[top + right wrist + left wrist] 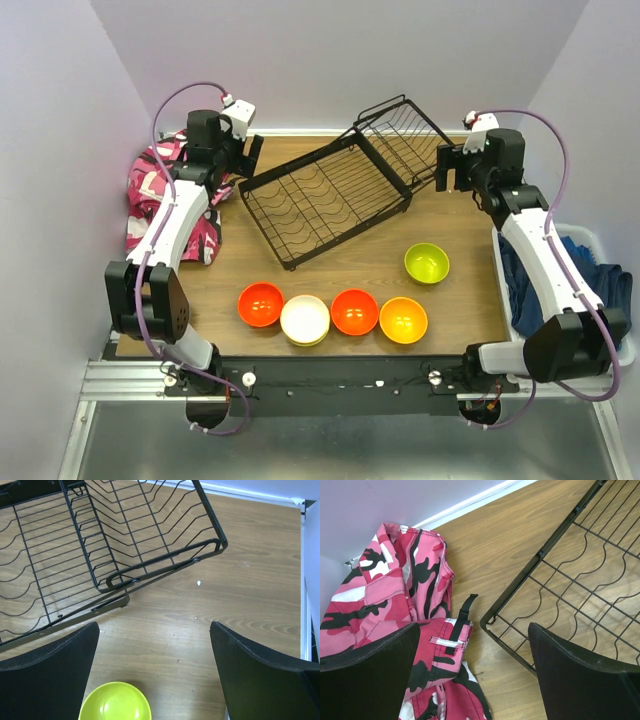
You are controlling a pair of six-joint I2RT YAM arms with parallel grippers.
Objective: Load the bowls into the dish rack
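Next, I close my left gripper on the dish rack's long back edge (262,178) (519,586), near the corner beside the pink camouflage cloth, because the rack is lying at an angle.
The black wire dish rack (265,225) lies at an angle across the back of the table, its hinged flap (405,135) raised at the far right end. No bowls are in it. Four bowls line the front: red (261,303), cream-white (305,319), orange-red (354,311) and orange (403,320). A lime green bowl (427,263) sits alone further right. My left gripper (248,162) hangs open over the rack's left corner (540,555). My right gripper (443,170) is open beside the flap (165,565), with the lime bowl (115,702) below it. Both hold nothing.
A pink camouflage cloth (150,200) is heaped at the table's left edge, next to the rack's corner (395,595). A white basket (600,240) of blue cloth stands off the right edge. Purple walls close in the back and sides.
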